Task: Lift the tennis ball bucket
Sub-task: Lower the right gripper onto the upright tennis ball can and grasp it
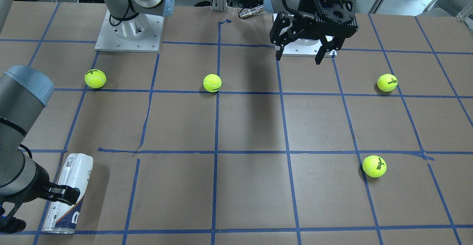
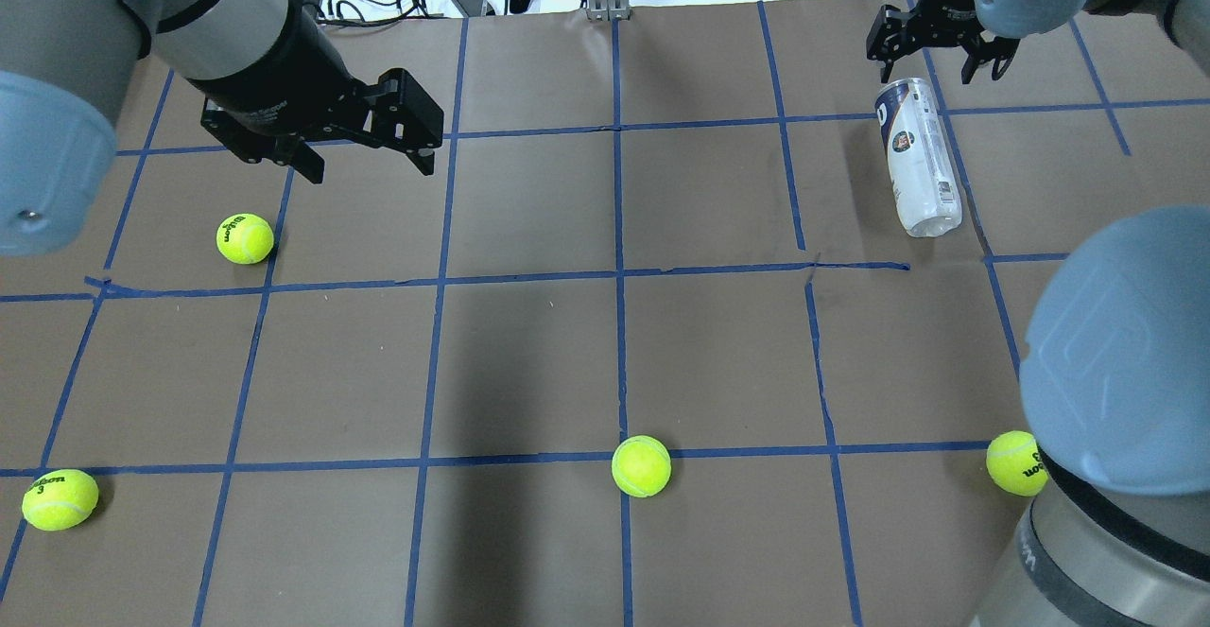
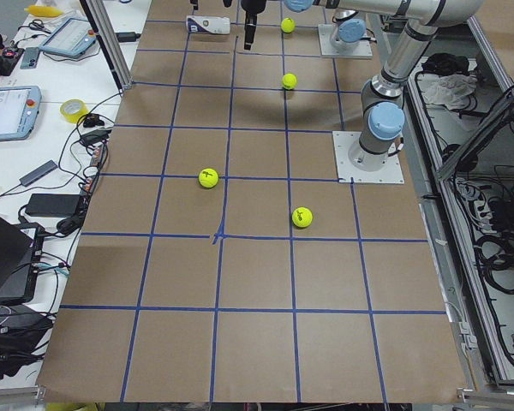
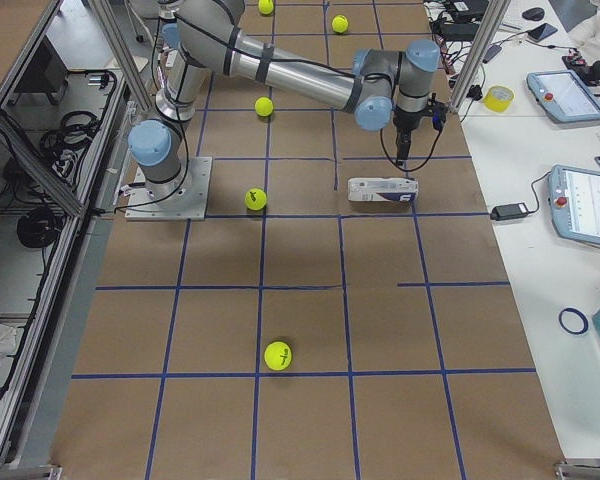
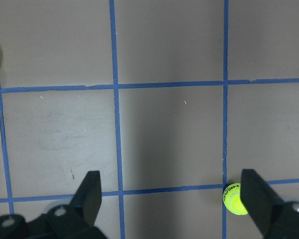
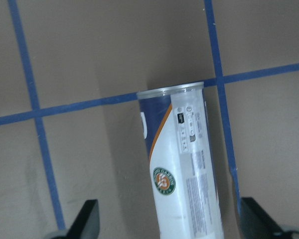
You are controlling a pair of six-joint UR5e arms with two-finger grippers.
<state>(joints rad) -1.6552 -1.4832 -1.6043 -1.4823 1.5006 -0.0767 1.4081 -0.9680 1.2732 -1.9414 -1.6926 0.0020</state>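
Observation:
My right gripper should go to the navy end (image 1: 65, 218) (image 6: 174, 114) of the tennis ball bucket. It will close there, just short of the bucket's clear rim.
The tennis ball bucket (image 2: 915, 156) is a clear can with a white and navy label. It lies on its side on the brown table, at the far right in the overhead view. My right gripper (image 2: 941, 60) is open and hovers over the can's rimmed far end. In the right wrist view the can (image 6: 182, 169) lies below, between the spread fingers (image 6: 87, 221), apart from both. It also shows in the front-facing view (image 1: 70, 186). My left gripper (image 2: 369, 168) is open and empty, held above the table's far left.
Several yellow-green tennis balls lie loose on the table: one near my left gripper (image 2: 245, 238), one at the near left (image 2: 60, 499), one at the near middle (image 2: 641, 465), one at the near right (image 2: 1016, 462). Blue tape lines grid the table.

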